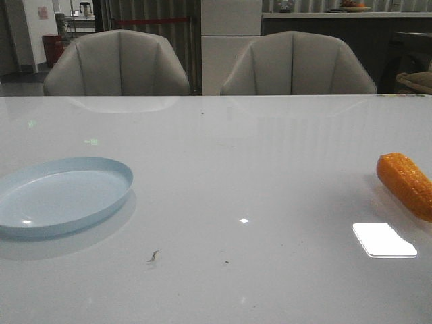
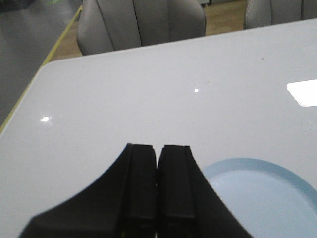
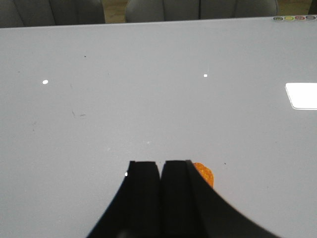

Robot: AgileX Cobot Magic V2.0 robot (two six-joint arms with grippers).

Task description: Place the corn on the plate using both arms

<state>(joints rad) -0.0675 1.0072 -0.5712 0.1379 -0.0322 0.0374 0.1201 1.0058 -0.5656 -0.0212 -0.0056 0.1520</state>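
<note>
Next, I close my left gripper on the pale blue plate's rim (image 1: 3, 179), on the side farthest from the orange corn cob.
An orange corn cob (image 1: 407, 183) lies on the white table at the far right in the front view, partly cut by the frame edge. A pale blue plate (image 1: 40, 223) rests at the left, nothing on it. Neither gripper shows in the front view. In the left wrist view my left gripper (image 2: 158, 148) is shut with nothing in it, and the plate's rim (image 2: 257, 164) lies just beside its fingers. In the right wrist view my right gripper (image 3: 161, 164) is shut and holds nothing; only a tip of the corn (image 3: 205, 175) peeks out behind one finger.
Two grey chairs (image 1: 118, 64) (image 1: 297, 64) stand behind the table's far edge. A bright window reflection (image 1: 383, 239) lies on the table near the corn. Small dark specks (image 1: 153, 256) dot the table in front of the plate.
</note>
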